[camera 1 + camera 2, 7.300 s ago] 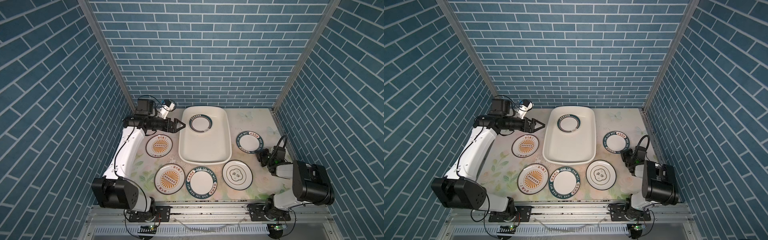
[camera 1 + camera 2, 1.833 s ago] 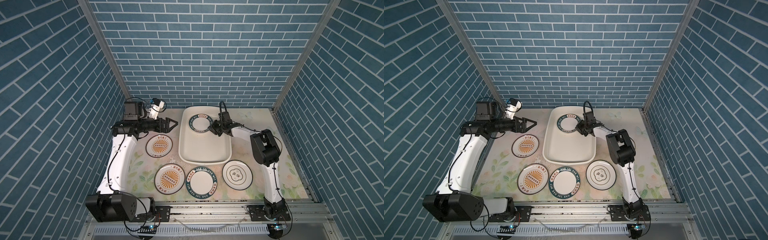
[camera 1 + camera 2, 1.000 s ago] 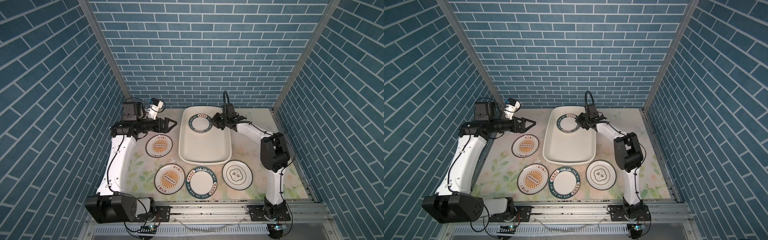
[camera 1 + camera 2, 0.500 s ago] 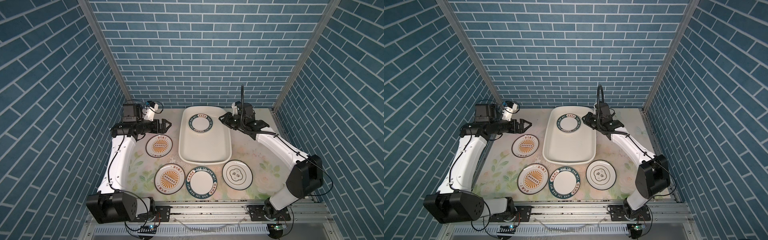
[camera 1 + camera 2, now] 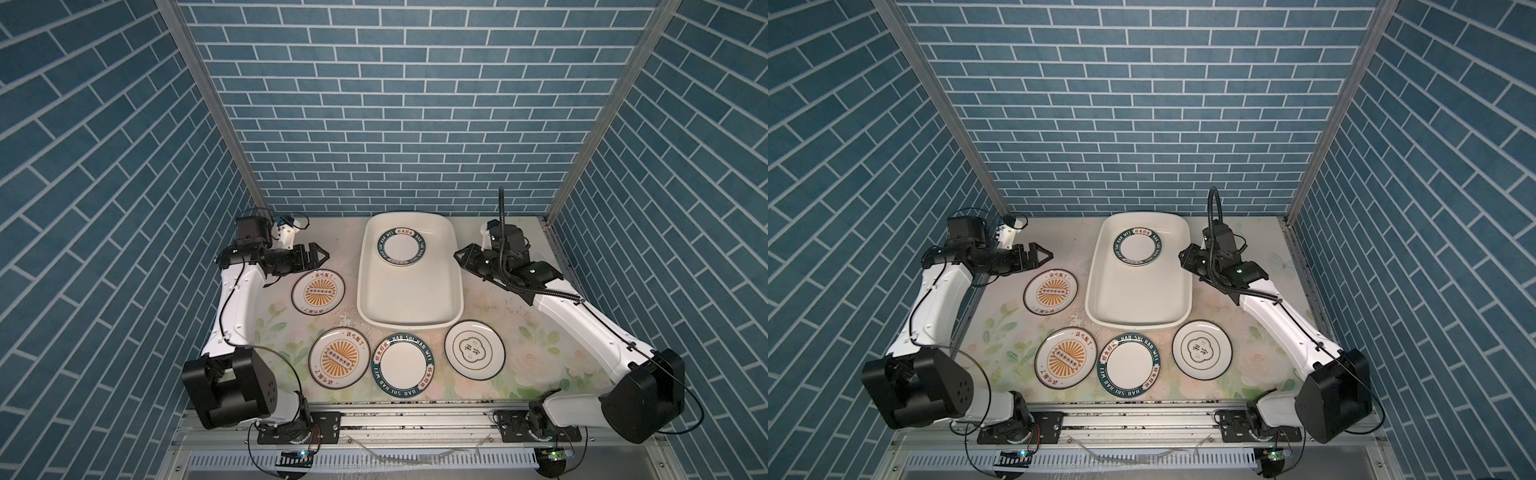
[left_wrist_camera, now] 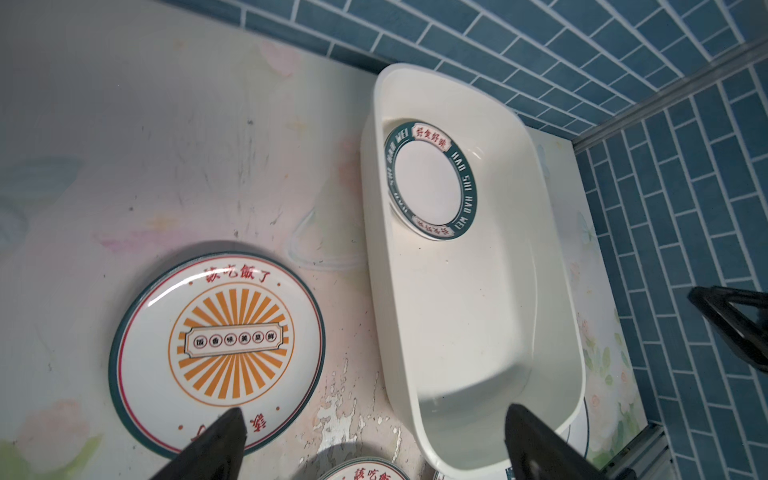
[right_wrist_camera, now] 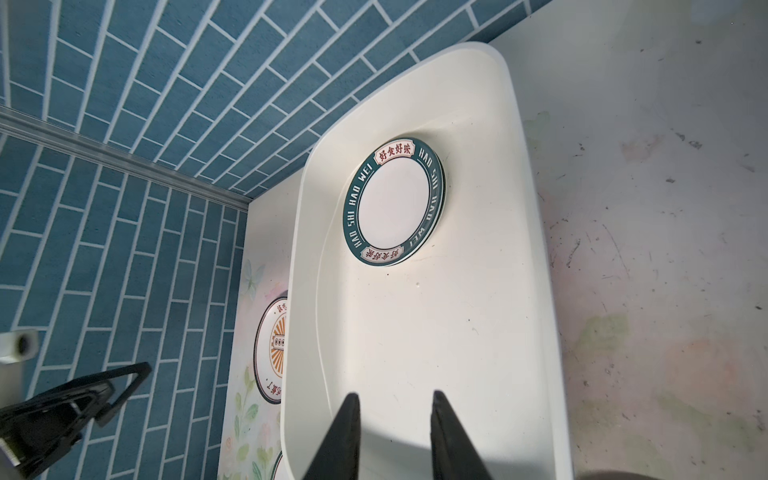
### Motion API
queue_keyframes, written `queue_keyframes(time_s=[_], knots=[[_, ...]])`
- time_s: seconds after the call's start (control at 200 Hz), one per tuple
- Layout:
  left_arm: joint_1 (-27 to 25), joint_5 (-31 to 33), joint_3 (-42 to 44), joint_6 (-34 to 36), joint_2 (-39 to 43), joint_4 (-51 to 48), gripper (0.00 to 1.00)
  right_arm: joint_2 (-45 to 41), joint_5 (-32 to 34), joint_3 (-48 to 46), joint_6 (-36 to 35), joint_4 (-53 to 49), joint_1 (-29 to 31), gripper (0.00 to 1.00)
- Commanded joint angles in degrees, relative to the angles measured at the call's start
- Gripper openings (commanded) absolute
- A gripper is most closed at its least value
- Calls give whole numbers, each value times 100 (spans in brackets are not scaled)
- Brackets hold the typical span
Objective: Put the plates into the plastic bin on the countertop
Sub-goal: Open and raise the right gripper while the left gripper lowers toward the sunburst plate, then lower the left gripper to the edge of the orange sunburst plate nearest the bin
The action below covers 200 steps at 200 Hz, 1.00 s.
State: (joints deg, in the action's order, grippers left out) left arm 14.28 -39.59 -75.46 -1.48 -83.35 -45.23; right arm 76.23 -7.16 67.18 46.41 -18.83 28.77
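My left gripper will next go to the far sunburst plate and grab its rim (image 5: 293, 294) (image 6: 113, 380) on the side that faces away from the plastic bin.
The plastic bin (image 5: 409, 326) stands at the back middle of the countertop (image 5: 540, 357). In its far end lies a green-rimmed plate (image 5: 402, 246), with a second rim showing just under it (image 7: 443, 195). Outside the bin lie two orange sunburst plates (image 5: 318, 291) (image 5: 339, 358), a green-rimmed plate (image 5: 402, 365) and a quatrefoil plate (image 5: 475, 350). My left gripper (image 5: 323, 257) hovers wide open behind the far sunburst plate (image 6: 216, 345). My right gripper (image 5: 459, 257) hangs just right of the bin's rim, its jaws a little apart and empty (image 7: 395, 397).
Blue brick walls close in the back and both sides. An aluminium rail (image 5: 415, 409) runs along the front edge, with both arm bases (image 5: 232, 390) (image 5: 640, 399) at the front corners. The bin's near half (image 7: 436, 332) holds nothing.
My right gripper has drawn back rightwards out of the bin, leaving the green-rimmed plate inside, and its jaws have parted slightly. The left gripper has pulled back a little to the left.
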Motion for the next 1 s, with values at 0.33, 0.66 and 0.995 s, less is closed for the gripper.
queue_keyframes(time_s=[0.33,0.66,0.995], knots=[[927,-371,597,314,-508,285,95,26,-148,-283,-115,451,-12,29],[1141,67,-13,1980,-1162,-483,93,136,-844,-573,-230,1404,-21,27],[1680,-151,-222,2501,-1929,-412,91,68,-955,-686,-279,1554,-39,27]])
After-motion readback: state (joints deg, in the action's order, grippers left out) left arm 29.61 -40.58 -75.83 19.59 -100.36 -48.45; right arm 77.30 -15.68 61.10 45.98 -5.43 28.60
